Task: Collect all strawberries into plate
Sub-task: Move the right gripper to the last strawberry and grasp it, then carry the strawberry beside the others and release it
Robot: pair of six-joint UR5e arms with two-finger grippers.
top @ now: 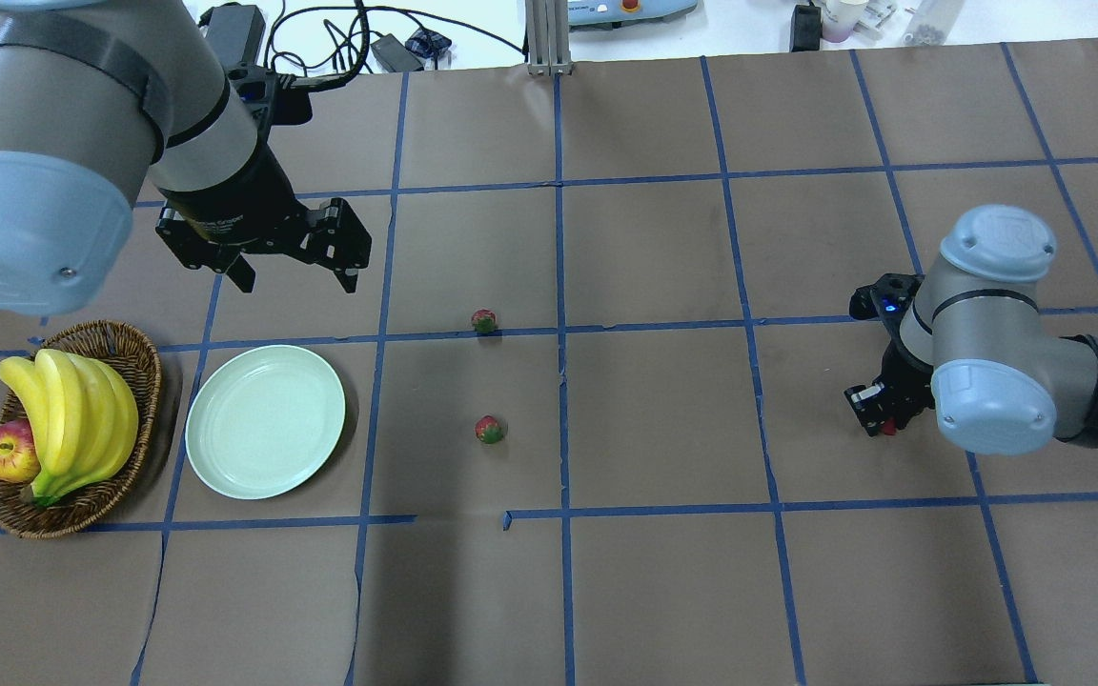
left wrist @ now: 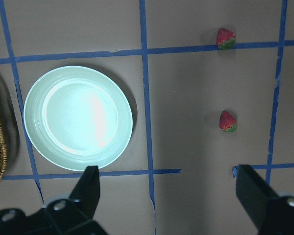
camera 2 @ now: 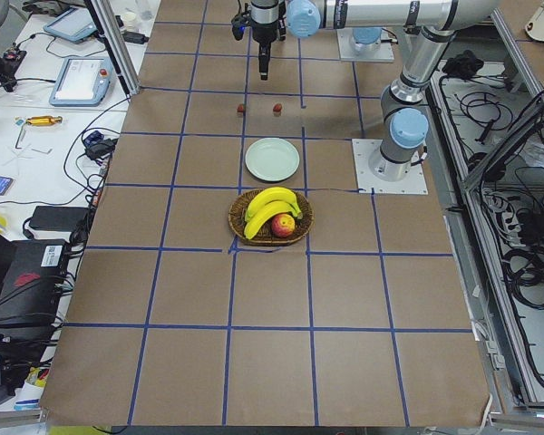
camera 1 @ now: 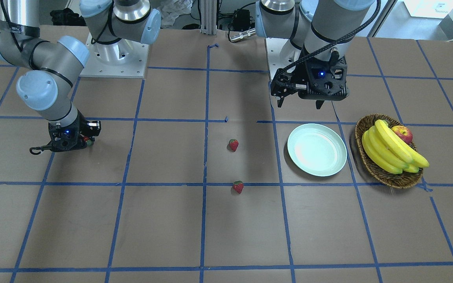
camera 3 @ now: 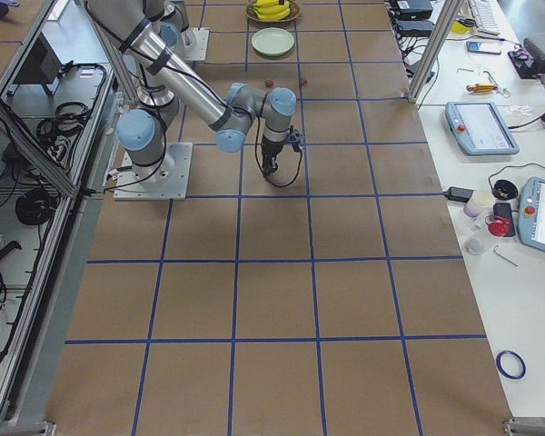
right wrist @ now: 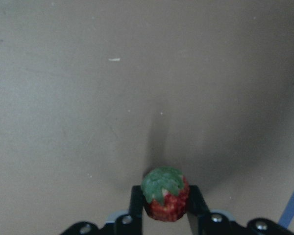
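My right gripper has its strawberry, now low over the table's right side. It will set the berry down on the table (camera 1: 216, 160) between the blue tape line and the other strawberries.
Two strawberries (camera 1: 233, 145) (camera 1: 238, 187) lie on the table near its middle; the overhead view (top: 484, 321) (top: 490, 430) and the left wrist view (left wrist: 226, 38) (left wrist: 228, 121) show them too. The pale green plate (camera 1: 317, 149) (top: 265, 421) (left wrist: 78, 117) is empty. My left gripper (top: 292, 276) (camera 1: 299, 104) (left wrist: 166, 169) hangs open and empty above the table, just beyond the plate. My right gripper (top: 878, 419) (camera 1: 87, 141) (right wrist: 164, 196) is low over the table at the far side, shut on a third strawberry (right wrist: 165, 203).
An oval wicker basket (camera 1: 387, 177) (top: 144, 381) with bananas (camera 1: 387, 149) and a red apple (camera 1: 402, 133) stands right beside the plate, on the side away from the strawberries. Blue tape lines grid the brown table.
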